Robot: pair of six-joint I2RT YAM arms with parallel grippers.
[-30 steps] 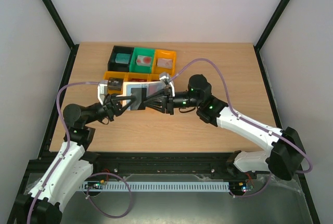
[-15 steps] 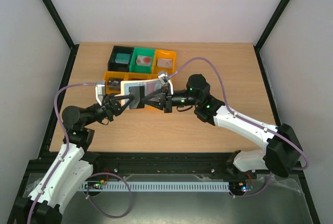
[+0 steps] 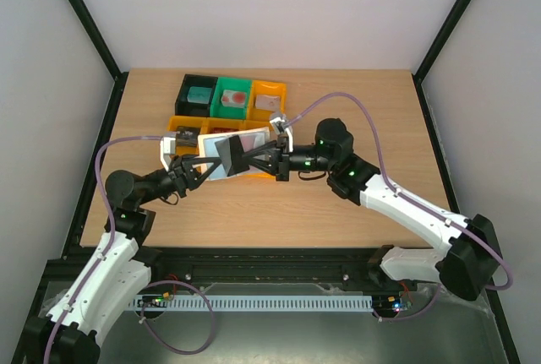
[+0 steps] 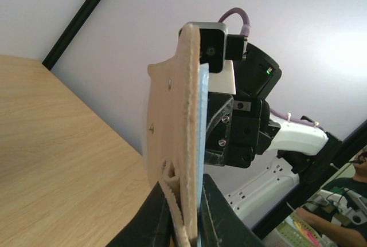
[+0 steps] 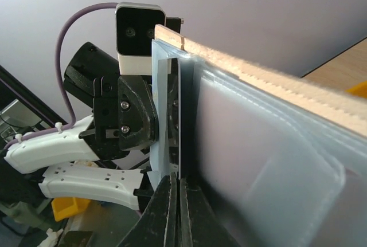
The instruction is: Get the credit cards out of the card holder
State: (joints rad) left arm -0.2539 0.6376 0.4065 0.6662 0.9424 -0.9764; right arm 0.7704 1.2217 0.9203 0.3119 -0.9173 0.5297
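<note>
The card holder, now held up above the table, will be let go by my left gripper on the bare table (image 3: pixel 220 205) just in front of the orange bins.
The card holder (image 3: pixel 249 142) is held up above the table between both arms, opened, with its pale inner face upward. In the left wrist view it (image 4: pixel 172 121) stands edge-on, tan outside and blue inside, and my left gripper (image 4: pixel 184 224) is shut on its lower edge. My left gripper (image 3: pixel 211 165) grips it from the left. My right gripper (image 3: pixel 235 160) reaches in from the right. In the right wrist view my right gripper (image 5: pixel 175 185) is shut on a thin dark credit card (image 5: pixel 179 121) seen edge-on against the holder's grey-blue pocket side (image 5: pixel 258 149).
Plastic bins stand at the back of the table: a black bin (image 3: pixel 197 94) with a teal card, a green bin (image 3: pixel 232 96) with a red card, an orange bin (image 3: pixel 269 96) with a pale card. More orange bins (image 3: pixel 184 123) lie under the holder.
My right arm has shifted a little to the right. The dark card has moved right with it, and the holder shows more of its inner face. Both grippers keep their grips.
</note>
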